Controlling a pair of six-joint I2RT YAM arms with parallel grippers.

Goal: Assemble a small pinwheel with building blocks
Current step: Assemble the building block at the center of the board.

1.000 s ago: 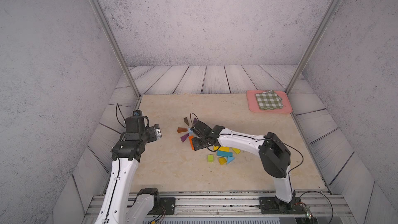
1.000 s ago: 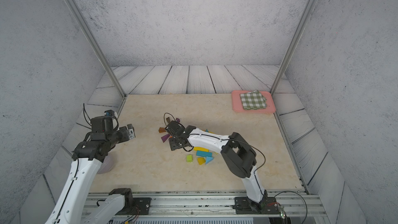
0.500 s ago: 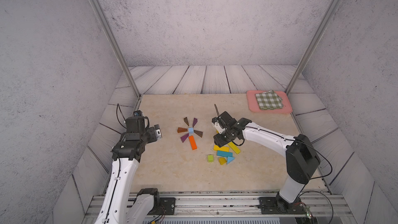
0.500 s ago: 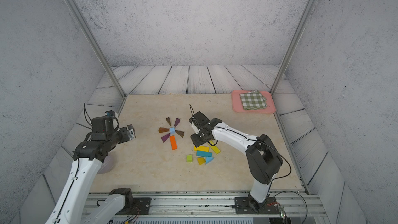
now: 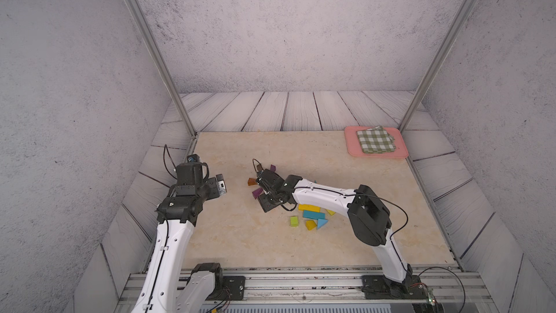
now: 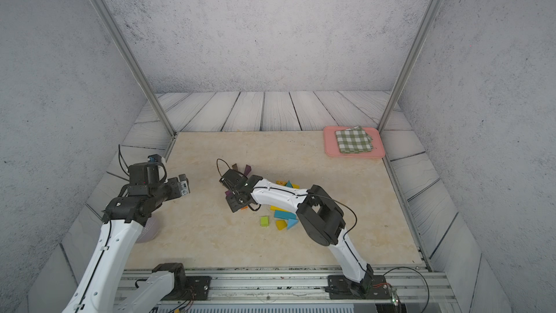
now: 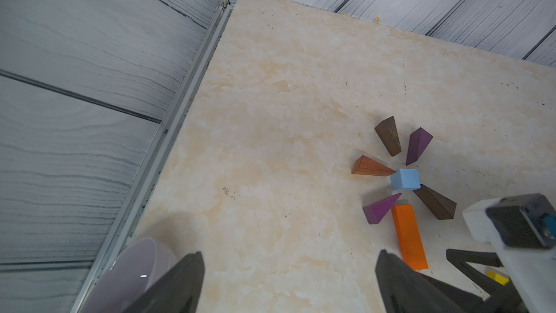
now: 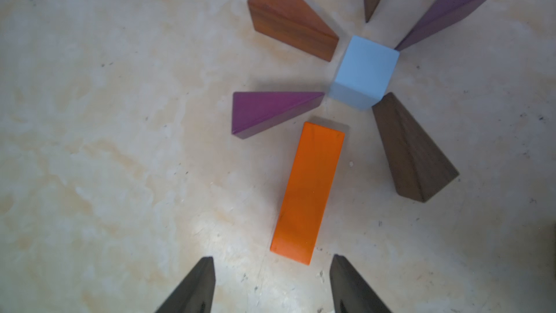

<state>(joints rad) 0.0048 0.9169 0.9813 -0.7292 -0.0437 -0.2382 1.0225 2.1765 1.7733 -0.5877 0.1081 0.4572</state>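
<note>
Next, I take the orange bar's near end [image 8: 295,241] with my right gripper and center the bar, because its far end sits off the light-blue cube's middle, near a purple wedge.
The pinwheel shows best in the right wrist view: a light-blue cube [image 8: 364,70] ringed by a reddish-brown wedge [image 8: 288,19], two purple wedges [image 8: 270,112] and dark brown wedges [image 8: 412,152]. An orange bar [image 8: 310,191] lies flat, pointing at the cube. My right gripper [image 8: 272,266] hangs open just short of the bar's near end, touching nothing; in a top view the right gripper [image 5: 267,204] covers most of the wheel. My left gripper [image 5: 221,185] stays open and empty at the left. Loose building blocks lie nearer: yellow bar [image 5: 310,207], teal bar [image 5: 313,215], green cube [image 5: 294,221], blue triangle [image 5: 322,223].
A pink tray [image 5: 352,149] holding a green-checked cloth [image 5: 375,140] sits at the far right corner. A pale bowl [image 7: 129,272] stands at the mat's left edge under the left arm. Metal posts rise at both far corners.
The right arm, over the pinwheel a second ago, swung out to the right and has come back over the wheel's near side. The left arm has not moved.
</note>
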